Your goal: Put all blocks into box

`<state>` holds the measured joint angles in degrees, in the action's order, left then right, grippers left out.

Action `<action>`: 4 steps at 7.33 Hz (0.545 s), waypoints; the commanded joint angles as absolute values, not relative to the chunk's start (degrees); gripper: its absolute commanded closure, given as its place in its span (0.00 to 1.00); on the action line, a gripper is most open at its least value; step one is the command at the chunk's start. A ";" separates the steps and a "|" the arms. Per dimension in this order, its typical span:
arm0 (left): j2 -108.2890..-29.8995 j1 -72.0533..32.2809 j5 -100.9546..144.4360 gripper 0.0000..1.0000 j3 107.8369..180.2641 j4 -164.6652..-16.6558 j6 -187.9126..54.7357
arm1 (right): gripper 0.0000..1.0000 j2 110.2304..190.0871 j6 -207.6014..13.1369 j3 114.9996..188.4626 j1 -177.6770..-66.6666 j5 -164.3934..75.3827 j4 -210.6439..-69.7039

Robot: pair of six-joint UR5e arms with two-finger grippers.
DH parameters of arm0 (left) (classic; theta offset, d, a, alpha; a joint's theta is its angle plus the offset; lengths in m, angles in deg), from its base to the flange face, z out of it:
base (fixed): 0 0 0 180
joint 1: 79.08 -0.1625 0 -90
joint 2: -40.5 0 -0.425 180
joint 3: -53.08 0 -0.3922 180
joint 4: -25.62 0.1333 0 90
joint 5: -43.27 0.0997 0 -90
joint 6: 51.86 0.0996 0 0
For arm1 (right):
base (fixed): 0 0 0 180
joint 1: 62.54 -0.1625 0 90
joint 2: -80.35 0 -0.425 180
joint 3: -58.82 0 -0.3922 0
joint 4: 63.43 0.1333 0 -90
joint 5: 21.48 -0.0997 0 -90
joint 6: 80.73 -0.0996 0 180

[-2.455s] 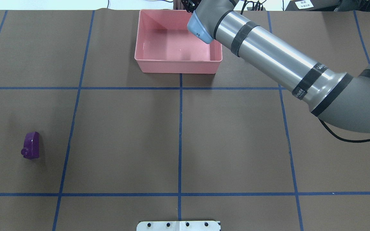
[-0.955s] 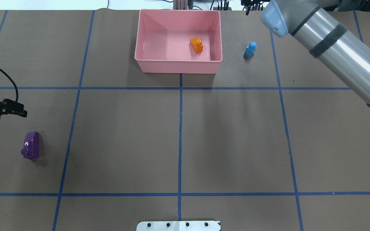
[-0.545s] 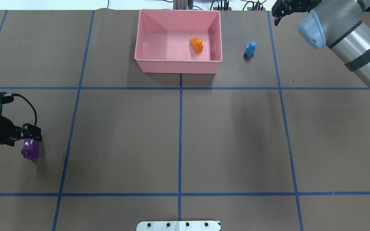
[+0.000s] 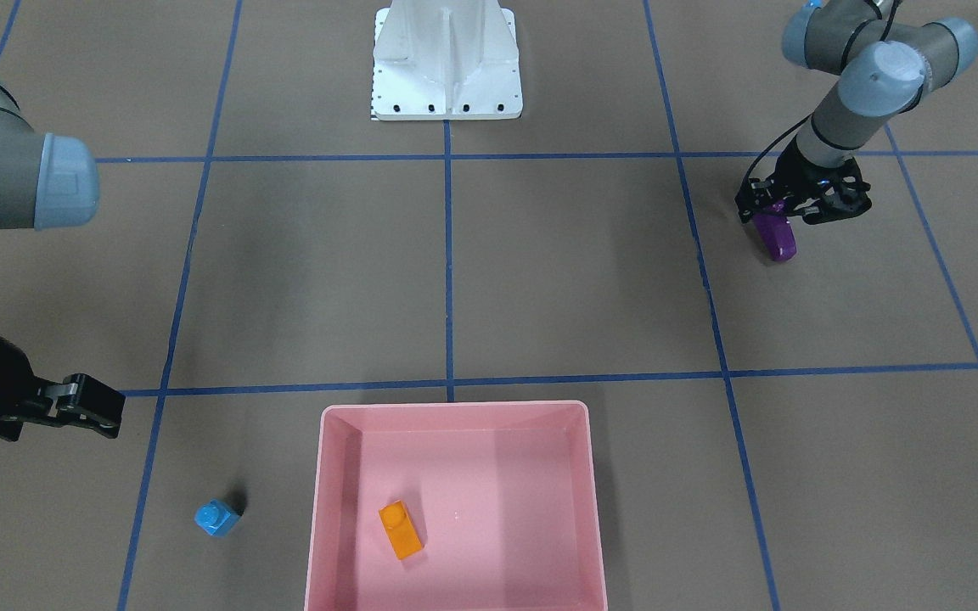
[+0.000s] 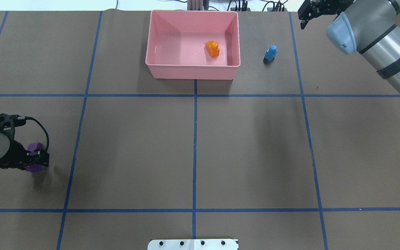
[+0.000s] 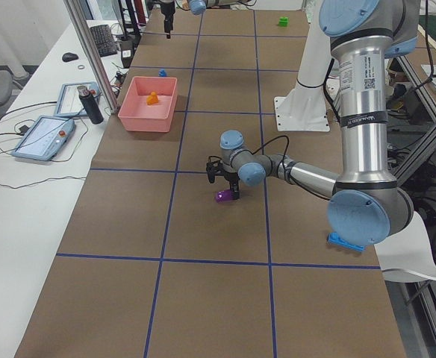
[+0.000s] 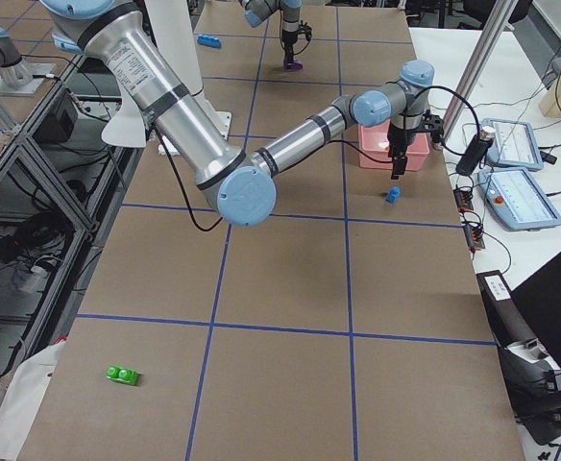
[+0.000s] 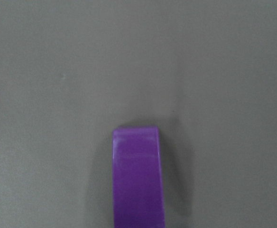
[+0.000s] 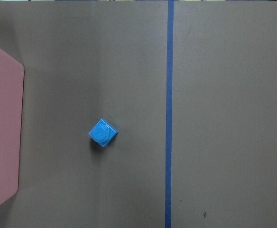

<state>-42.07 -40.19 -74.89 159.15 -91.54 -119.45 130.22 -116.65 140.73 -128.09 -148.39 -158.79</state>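
Observation:
The robot's right gripper will next move to the small blue cube's sides (image 4: 221, 521) (image 9: 104, 133), next to the pink box, and close there.
The pink box (image 5: 193, 73) stands at the table's far middle with the orange block (image 5: 213, 48) lying inside it. The small blue cube (image 5: 271, 53) stands on the table to the right of the box and shows in the right wrist view (image 9: 103, 134). My right gripper (image 5: 306, 15) is open and empty, high and beyond the cube. My left gripper (image 5: 36, 158) is open and low over the purple block (image 4: 778, 238), which rests on the table between the jaws (image 8: 137, 175). The green block (image 7: 122, 375) and the long blue block (image 6: 345, 241) lie near the robot's side.
The white pedestal base (image 4: 446, 59) stands at the robot's edge of the table. Blue tape lines (image 5: 194, 139) divide the brown table top. Tablets and a bottle (image 6: 91, 104) sit on the white bench past the box.
My right arm swung right away from the box, leaving the orange block inside and uncovering the blue cube. My left gripper came in from the left and dropped onto the purple block.

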 commanded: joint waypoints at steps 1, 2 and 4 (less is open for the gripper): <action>-41.94 -40.67 -74.85 1.00 158.99 -91.45 -114.56 | 0.01 130.10 -116.68 140.48 -128.02 -148.31 -158.79; -42.03 -40.59 -74.94 1.00 159.69 -91.28 -112.52 | 0.01 130.45 -116.50 140.21 -128.02 -148.22 -158.70; -43.25 -39.28 -75.46 1.00 162.49 -91.01 -112.15 | 0.01 130.80 -116.41 138.47 -128.02 -148.13 -156.17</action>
